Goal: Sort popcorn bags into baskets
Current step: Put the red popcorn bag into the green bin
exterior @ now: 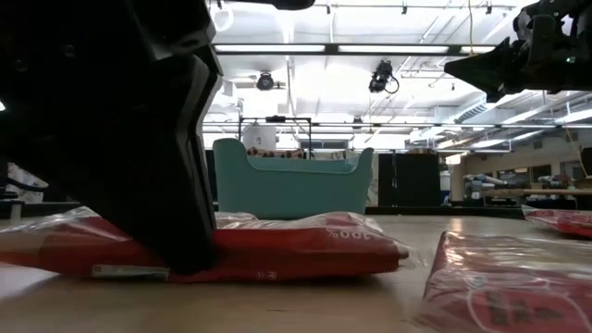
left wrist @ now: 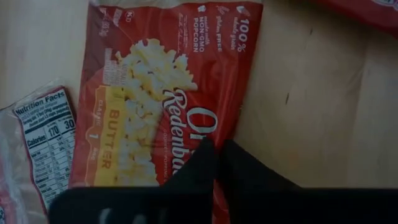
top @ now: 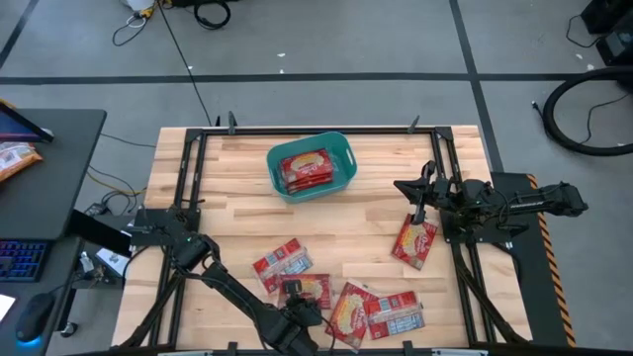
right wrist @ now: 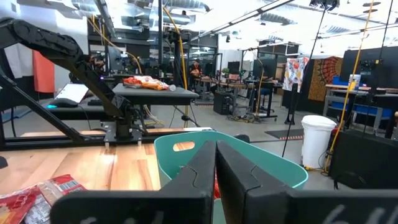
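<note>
My left gripper needs to let go of the held popcorn bag on top of the red bags inside the teal basket [top: 308,166].
Several red popcorn bags lie flat near the table's near edge [top: 348,309]. One of them shows its grey-white nutrition back [left wrist: 43,137]. My left gripper [top: 300,302] is down on one red bag [left wrist: 161,93], shut on it. Another bag [top: 415,240] lies flat toward the right edge. My right gripper [top: 410,188] hangs in the air above the table beside that bag, shut and empty [right wrist: 216,155], pointing toward the basket. The teal basket [top: 341,148] stands near the far edge with red bags inside [top: 307,168]. My left gripper has the red bag by one long side edge [left wrist: 231,134], with a thin strip of red showing between the two fingers. The fingers [exterior: 180,259] come from above, pointing down. The bag [exterior: 296,250] lies flat on the table.
Another bag lies close on the right in the low view [exterior: 518,277], and one more shows beyond the held bag [left wrist: 367,9]. Bare wood lies between the basket [exterior: 291,185] and the bags. A black metal frame runs along the table's left, right and far sides [top: 188,168].
</note>
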`<state>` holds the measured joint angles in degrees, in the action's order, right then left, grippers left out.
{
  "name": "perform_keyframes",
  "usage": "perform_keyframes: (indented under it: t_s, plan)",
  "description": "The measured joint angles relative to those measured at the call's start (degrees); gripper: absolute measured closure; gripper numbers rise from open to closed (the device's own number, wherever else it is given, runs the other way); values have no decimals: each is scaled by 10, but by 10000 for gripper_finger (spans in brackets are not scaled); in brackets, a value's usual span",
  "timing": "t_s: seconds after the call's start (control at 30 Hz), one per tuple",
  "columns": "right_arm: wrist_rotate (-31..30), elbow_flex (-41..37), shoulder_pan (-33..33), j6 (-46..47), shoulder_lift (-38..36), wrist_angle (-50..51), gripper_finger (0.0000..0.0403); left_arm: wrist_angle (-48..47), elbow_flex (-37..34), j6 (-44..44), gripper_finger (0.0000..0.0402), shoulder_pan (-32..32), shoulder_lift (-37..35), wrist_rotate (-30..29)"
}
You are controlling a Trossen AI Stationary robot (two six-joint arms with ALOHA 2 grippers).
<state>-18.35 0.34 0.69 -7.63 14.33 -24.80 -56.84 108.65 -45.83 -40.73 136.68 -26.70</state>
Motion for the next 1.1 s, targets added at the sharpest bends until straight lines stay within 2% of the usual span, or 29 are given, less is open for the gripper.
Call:
perform_keyframes:
  t_s: [0.13, 0.37, 0.73, 0.9, 1.1]
  plan:
    - [0, 0, 0, 0, 0, 0, 383, -26, 19, 0, 386, 1, 3, -1]
    - [0, 0, 0, 0, 0, 0, 383, -171, 96, -1, 397, 8, 6, -9]
    - [0, 0, 0, 0, 0, 0, 383, -329, 215, 17, 398, 46, 5, -90]
    - [0, 0, 0, 0, 0, 0, 383, -332, 236, 89, 398, 78, -2, -140]
    - [0, 0, 0, 0, 0, 0, 383, -332, 237, 190, 399, 124, -19, -160]
